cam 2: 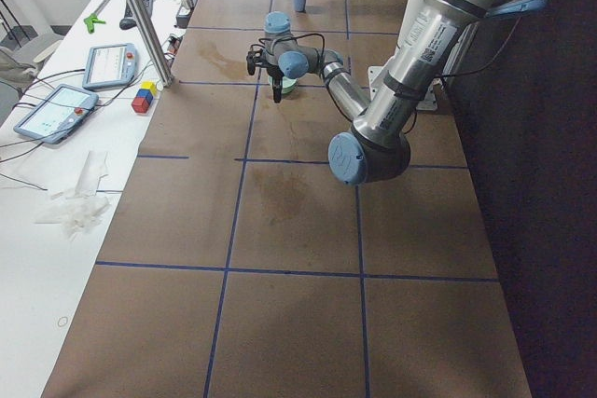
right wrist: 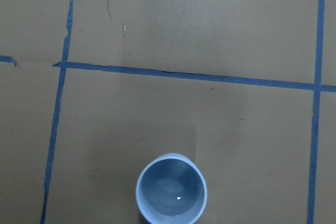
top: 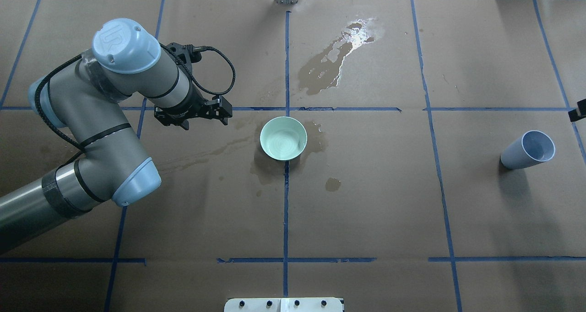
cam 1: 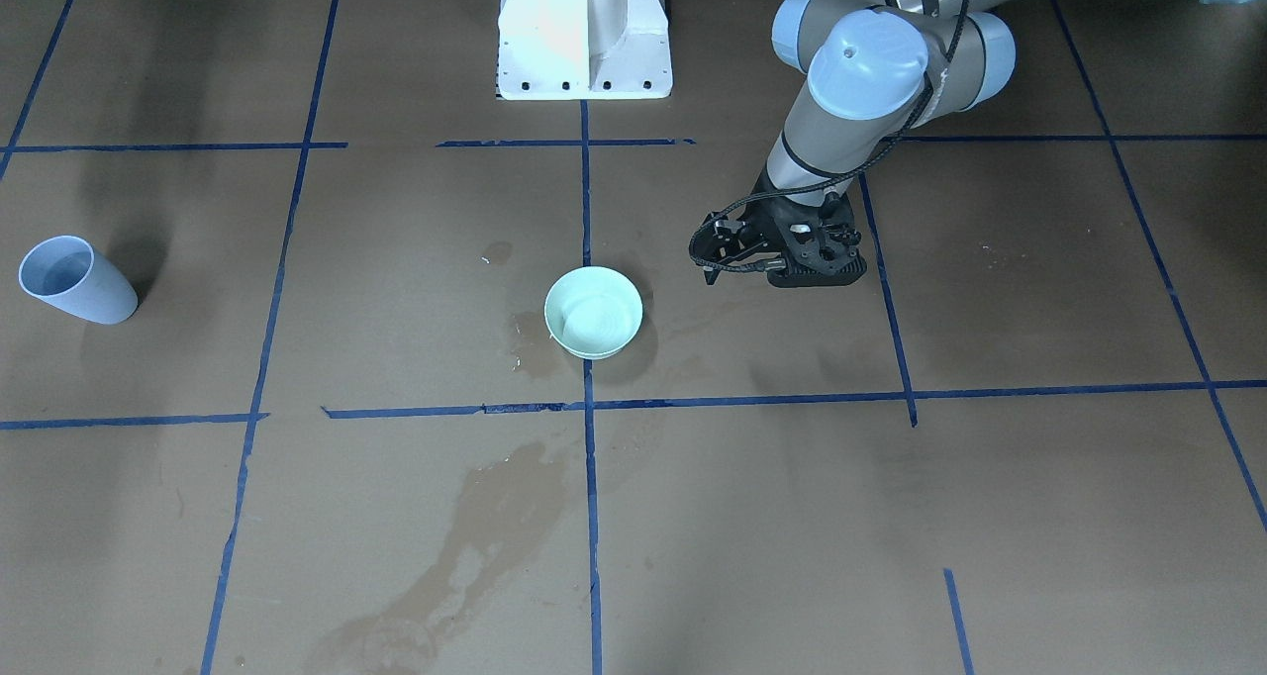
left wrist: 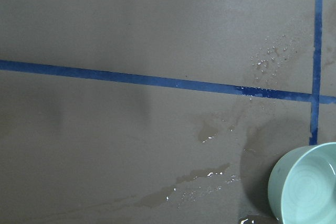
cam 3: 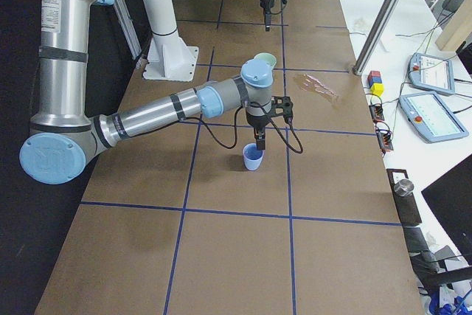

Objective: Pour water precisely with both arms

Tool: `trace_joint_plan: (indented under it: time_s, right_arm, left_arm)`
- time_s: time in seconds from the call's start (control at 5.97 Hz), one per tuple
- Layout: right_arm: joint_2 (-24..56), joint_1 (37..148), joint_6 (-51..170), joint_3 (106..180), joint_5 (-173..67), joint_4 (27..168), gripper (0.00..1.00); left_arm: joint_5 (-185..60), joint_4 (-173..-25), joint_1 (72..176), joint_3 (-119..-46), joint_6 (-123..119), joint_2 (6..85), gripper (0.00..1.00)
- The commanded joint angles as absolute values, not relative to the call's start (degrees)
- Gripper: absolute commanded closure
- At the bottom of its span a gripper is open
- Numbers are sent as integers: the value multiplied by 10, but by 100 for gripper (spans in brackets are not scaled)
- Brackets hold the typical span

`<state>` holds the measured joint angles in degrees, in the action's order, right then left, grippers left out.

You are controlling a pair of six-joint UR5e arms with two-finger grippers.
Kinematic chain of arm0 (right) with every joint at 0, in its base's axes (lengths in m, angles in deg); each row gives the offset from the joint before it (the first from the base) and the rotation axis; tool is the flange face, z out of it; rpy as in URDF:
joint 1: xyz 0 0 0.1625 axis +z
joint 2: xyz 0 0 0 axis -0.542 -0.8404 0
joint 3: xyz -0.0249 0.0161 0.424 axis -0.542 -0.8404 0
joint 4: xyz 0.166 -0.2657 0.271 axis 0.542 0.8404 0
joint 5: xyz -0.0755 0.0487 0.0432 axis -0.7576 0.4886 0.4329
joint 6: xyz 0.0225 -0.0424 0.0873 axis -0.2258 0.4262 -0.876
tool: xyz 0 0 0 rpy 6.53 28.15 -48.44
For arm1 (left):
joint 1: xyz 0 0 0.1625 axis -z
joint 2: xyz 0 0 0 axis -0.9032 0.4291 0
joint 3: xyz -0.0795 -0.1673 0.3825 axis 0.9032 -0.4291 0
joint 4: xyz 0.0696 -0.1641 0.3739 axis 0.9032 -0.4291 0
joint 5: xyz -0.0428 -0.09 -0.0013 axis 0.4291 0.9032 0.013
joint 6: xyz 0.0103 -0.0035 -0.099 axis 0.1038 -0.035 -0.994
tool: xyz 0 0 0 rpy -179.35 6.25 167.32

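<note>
I take hold of the light blue cup next with my right gripper, closing it on the cup's sides (cam 1: 99, 284) below the cup's rim.
A pale green bowl (cam 1: 594, 311) stands at the table's middle; it also shows in the overhead view (top: 283, 138) and at the lower right of the left wrist view (left wrist: 310, 187). My left gripper (top: 201, 117) hangs open beside the bowl on my left, apart from it, with nothing in it. A light blue cup (top: 529, 149) stands upright far to my right. The water (right wrist: 179, 198) shows as a faint glint inside the cup. My right gripper (cam 3: 257, 145) hangs well above the cup, open.
Dark wet stains (top: 329, 62) lie beyond and around the bowl, some with small drops (left wrist: 268, 59). Blue tape lines (top: 286, 197) grid the brown paper. The white pedestal (cam 1: 584, 32) stands at my base. A metal pole (cam 3: 383, 20), tablets and coloured blocks (cam 3: 376, 82) sit along the far side.
</note>
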<state>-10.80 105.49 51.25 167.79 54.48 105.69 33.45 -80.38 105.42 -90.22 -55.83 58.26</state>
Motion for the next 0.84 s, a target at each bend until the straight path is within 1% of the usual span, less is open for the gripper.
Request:
trace_joint_plan:
  time_s: [0.0, 0.17, 0.33, 0.5, 0.67]
  right_arm:
    - [-187, 990, 377, 1689, 489, 864, 0]
    - [-231, 929, 293, 1673, 424, 732, 1]
    - [-267, 881, 267, 1655, 358, 645, 2]
    - [-289, 838, 223, 1596, 289, 514, 2]
    - [-289, 792, 196, 1551, 221, 446, 1]
  left_arm:
    - [334, -804, 1054, -903, -562, 582, 0]
    - [334, -804, 1054, -903, -562, 582, 0]
    - [333, -804, 1053, -902, -563, 582, 0]
    - [333, -805, 1053, -903, -563, 582, 0]
    - [333, -805, 1052, -903, -563, 582, 0]
